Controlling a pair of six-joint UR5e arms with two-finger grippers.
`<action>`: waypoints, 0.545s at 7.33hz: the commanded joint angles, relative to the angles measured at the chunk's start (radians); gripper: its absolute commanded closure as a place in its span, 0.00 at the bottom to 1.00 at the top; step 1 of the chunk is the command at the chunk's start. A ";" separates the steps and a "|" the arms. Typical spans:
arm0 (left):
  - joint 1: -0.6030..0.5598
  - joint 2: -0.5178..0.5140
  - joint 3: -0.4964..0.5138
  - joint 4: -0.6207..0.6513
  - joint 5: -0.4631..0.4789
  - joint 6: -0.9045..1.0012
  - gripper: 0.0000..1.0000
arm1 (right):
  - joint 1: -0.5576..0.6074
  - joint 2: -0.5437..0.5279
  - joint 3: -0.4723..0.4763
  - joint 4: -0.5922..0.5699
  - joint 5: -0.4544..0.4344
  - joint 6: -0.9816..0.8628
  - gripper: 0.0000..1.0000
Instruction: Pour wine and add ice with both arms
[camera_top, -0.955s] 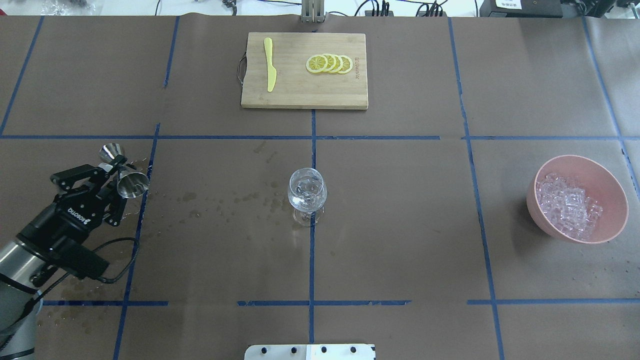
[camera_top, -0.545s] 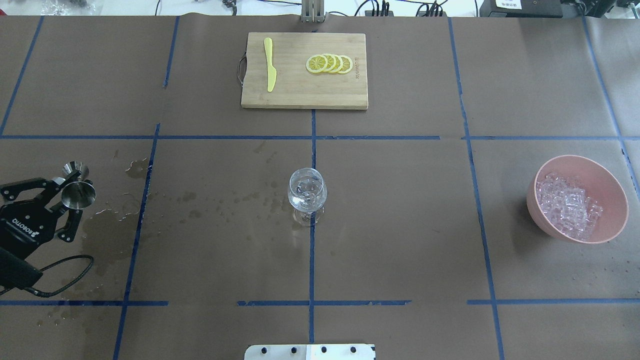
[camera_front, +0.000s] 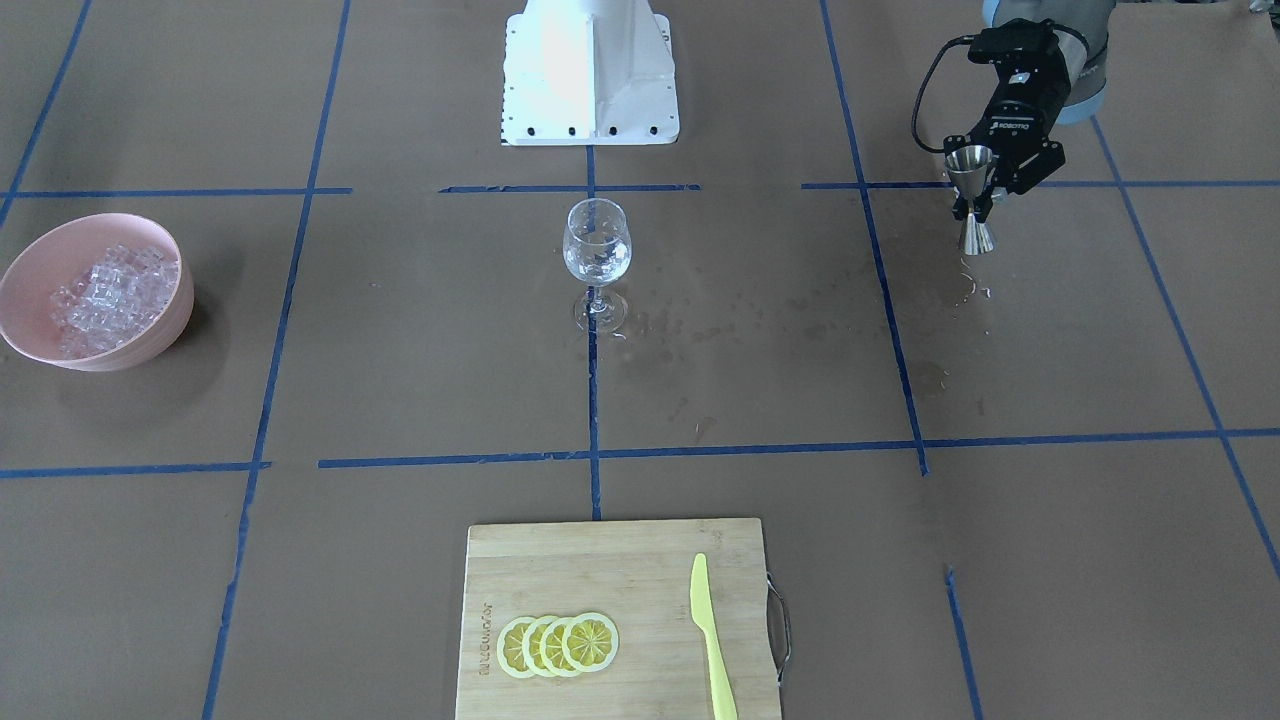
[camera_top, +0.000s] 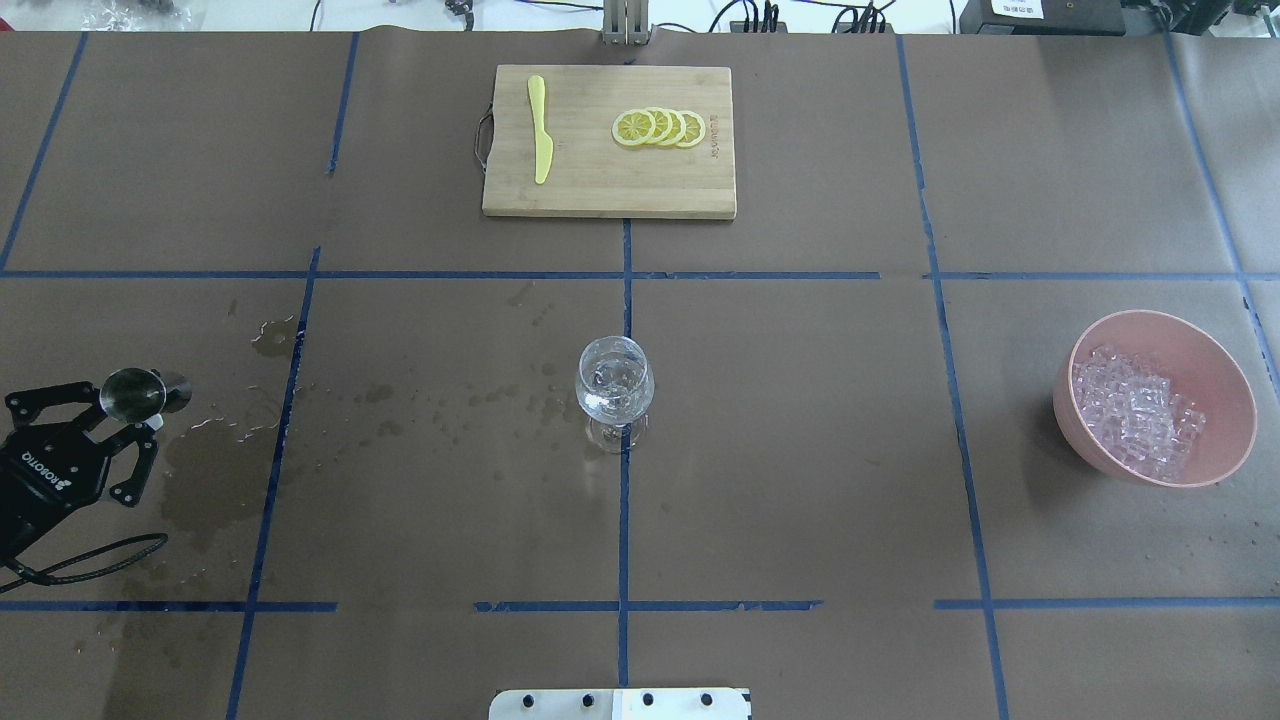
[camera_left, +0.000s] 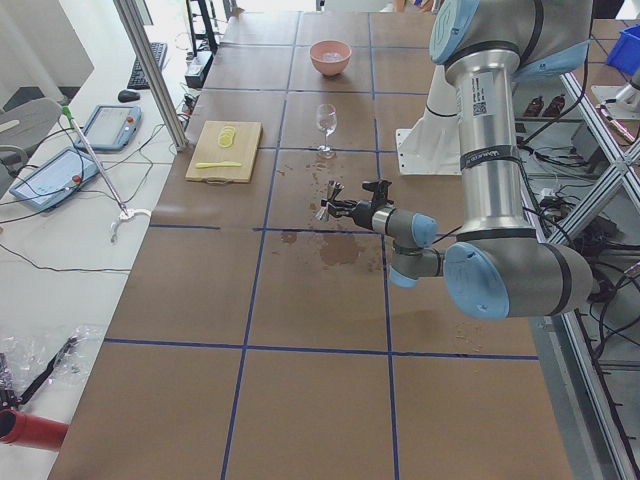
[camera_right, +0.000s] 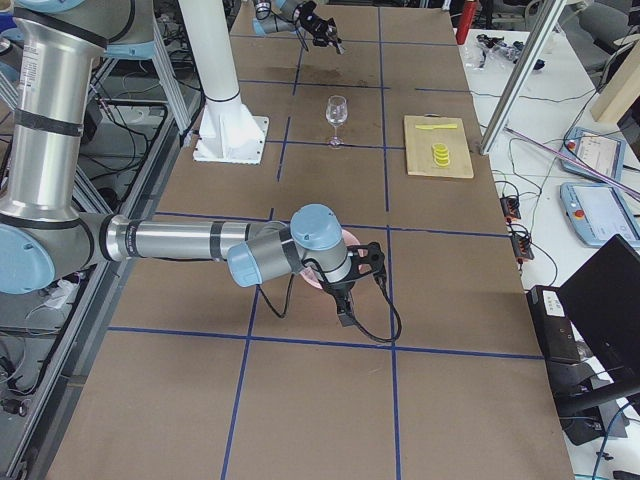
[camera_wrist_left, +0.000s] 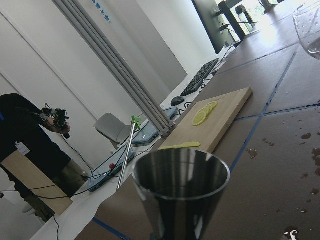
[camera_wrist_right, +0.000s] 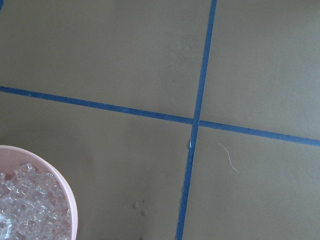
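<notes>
The steel jigger will be put down by my left gripper by the blue tape line (camera_front: 908, 288) next to the wet patch. The jigger is still held tilted above the table now, so it needs to be turned upright first.
My left gripper (camera_top: 128, 412) is shut on a steel jigger (camera_top: 134, 391) and holds it tilted over a wet patch at the table's left side; it also shows in the front view (camera_front: 985, 190) with the jigger (camera_front: 975, 238). The jigger's empty cup sits large in the lower middle of the left wrist view (camera_wrist_left: 180, 175). The wine glass (camera_top: 614, 385) stands at the table's middle with clear liquid in it. The ice (camera_top: 1135, 410) is heaped in a pink bowl (camera_top: 1225, 365) at the right. My right gripper (camera_right: 366, 260) shows only in the exterior right view, beside the bowl; it is open.
A wooden cutting board (camera_top: 600, 190) at the far middle carries lemon slices (camera_top: 658, 127) and a yellow knife (camera_top: 540, 130). Wet spots (camera_top: 420, 410) run between the jigger and the glass. The white pedestal (camera_front: 588, 70) stands at the robot's edge.
My left gripper has drawn back to the left, away from the glass, with the jigger. The jigger is still tilted, not yet upright. Glass and bowl have not moved.
</notes>
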 joint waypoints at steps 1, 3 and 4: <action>0.002 -0.017 0.066 0.001 -0.010 -0.116 1.00 | 0.000 0.000 0.004 0.001 0.000 0.002 0.00; 0.004 -0.017 0.097 0.009 -0.010 -0.255 1.00 | 0.000 0.000 0.004 0.001 0.000 0.000 0.00; 0.002 -0.022 0.105 0.009 -0.010 -0.356 1.00 | 0.000 0.000 0.007 0.001 0.000 0.002 0.00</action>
